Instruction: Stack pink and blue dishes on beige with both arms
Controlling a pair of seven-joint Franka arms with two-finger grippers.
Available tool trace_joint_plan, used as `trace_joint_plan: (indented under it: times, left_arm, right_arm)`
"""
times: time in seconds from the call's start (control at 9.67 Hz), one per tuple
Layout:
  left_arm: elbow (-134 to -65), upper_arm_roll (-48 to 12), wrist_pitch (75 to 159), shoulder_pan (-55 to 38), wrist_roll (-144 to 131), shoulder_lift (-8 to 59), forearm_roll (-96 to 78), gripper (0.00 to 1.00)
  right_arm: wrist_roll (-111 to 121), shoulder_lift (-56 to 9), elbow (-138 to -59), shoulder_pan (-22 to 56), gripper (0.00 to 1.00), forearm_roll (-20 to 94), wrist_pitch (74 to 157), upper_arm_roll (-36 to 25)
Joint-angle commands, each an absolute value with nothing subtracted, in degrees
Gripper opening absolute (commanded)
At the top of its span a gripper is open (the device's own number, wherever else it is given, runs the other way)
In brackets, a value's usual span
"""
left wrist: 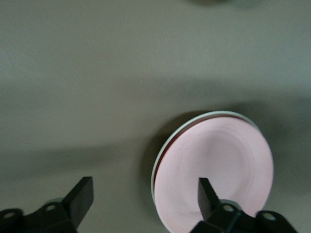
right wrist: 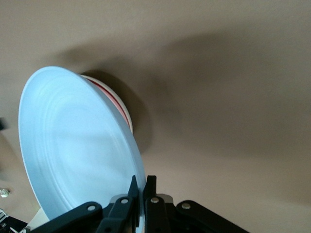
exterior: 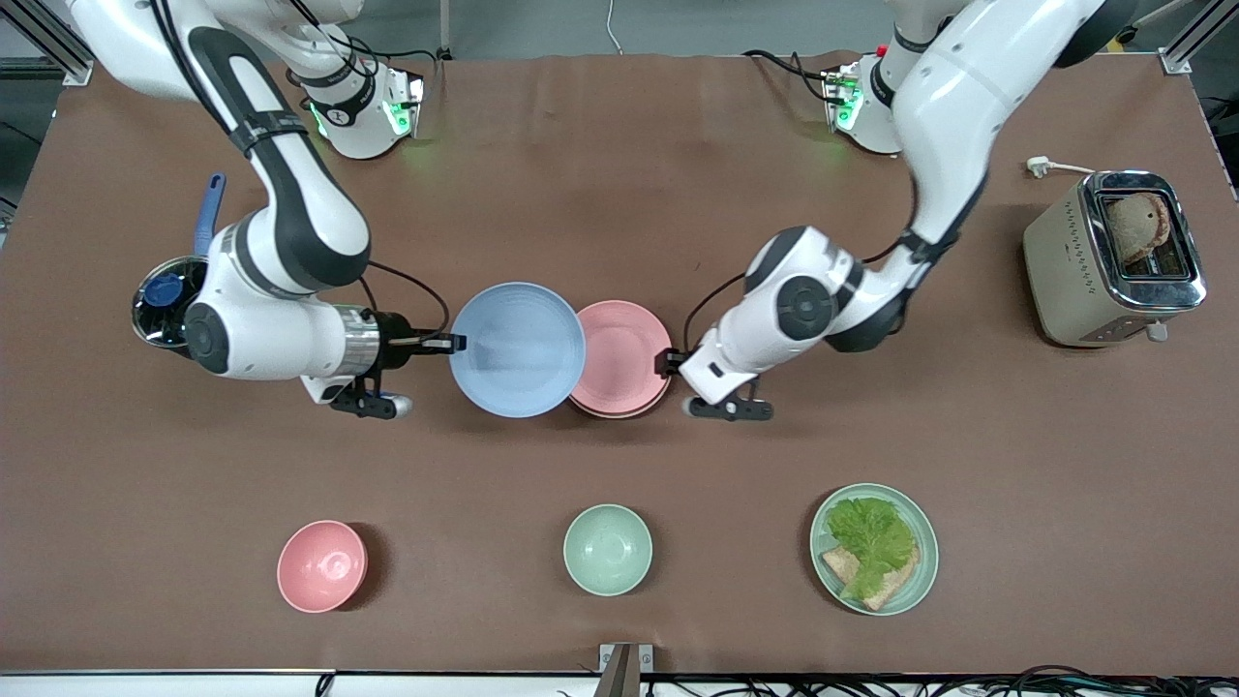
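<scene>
Next, my right gripper sets the light blue plate down on top of the pale pink plate (exterior: 613,353).
My right gripper (exterior: 455,342) (right wrist: 142,187) is shut on the rim of the light blue plate (exterior: 518,348) (right wrist: 73,145). It holds the plate lifted and tilted, with the plate's edge overlapping the pale pink plate (exterior: 624,356) (left wrist: 218,170). The pink plate lies mid-table on top of the beige plate, of which only a pale rim (left wrist: 160,154) shows underneath. My left gripper (exterior: 668,363) (left wrist: 145,194) is open at the pink plate's edge toward the left arm's end. One finger (left wrist: 209,191) hangs over the pink plate and the other is over bare table.
Nearer the front camera stand a pink bowl (exterior: 322,565), a mint-green bowl (exterior: 607,549) and a green plate (exterior: 927,547) with lettuce and bread. A toaster (exterior: 1113,257) sits at the left arm's end. A dark pot with a blue handle (exterior: 166,300) sits beside the right arm.
</scene>
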State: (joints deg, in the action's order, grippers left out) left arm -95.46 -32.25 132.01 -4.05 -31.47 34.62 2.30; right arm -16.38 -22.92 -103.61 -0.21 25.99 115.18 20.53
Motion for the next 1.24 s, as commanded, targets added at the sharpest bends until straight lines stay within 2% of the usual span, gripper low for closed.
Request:
trace_joint_plan:
  times: [0.0, 0.1, 0.31, 0.83, 0.93, 1.03, 1.14]
  left_arm:
    - [-97.91, -30.61, 124.04, -1.32, -31.64, 22.20, 3.60, 1.00]
    - [-98.00, -25.80, 120.45, -1.93, -31.21, 18.06, 3.60, 1.00]
    - [-98.26, -21.30, 108.60, -1.50, -26.76, 10.76, 3.95, 1.00]
    - [-98.52, -10.30, 99.41, -1.85, -13.38, -3.05, -1.74, 1.00]
    - [-98.61, -9.85, 99.32, -1.50, -12.84, -4.82, -2.02, 1.00]
    - [-98.44, -9.32, 99.32, -1.32, -12.66, -5.79, -2.02, 1.00]
    - [-97.65, -8.45, 99.75, -1.32, -12.66, -5.80, -1.85, 1.00]
  right_arm:
    - [-20.73, -22.23, -109.66, 0.08, 0.04, 25.66, 125.72, 26.26]
    - [-20.74, -22.76, -112.30, 1.31, 0.05, 25.66, 131.34, 27.06]
    - [-20.74, -24.77, -116.00, 5.26, 0.05, 25.66, 140.93, 27.33]
    - [-20.57, -29.88, -117.77, 8.70, 0.11, 25.66, 151.69, 27.33]
    - [-20.22, -30.23, -117.60, 8.27, 0.48, 25.66, 151.61, 27.33]
    - [-20.04, -30.15, -117.60, 8.35, 0.99, 25.49, 151.61, 27.16]
    - [-20.04, -29.10, -117.16, 8.18, 1.00, 25.49, 151.61, 27.07]
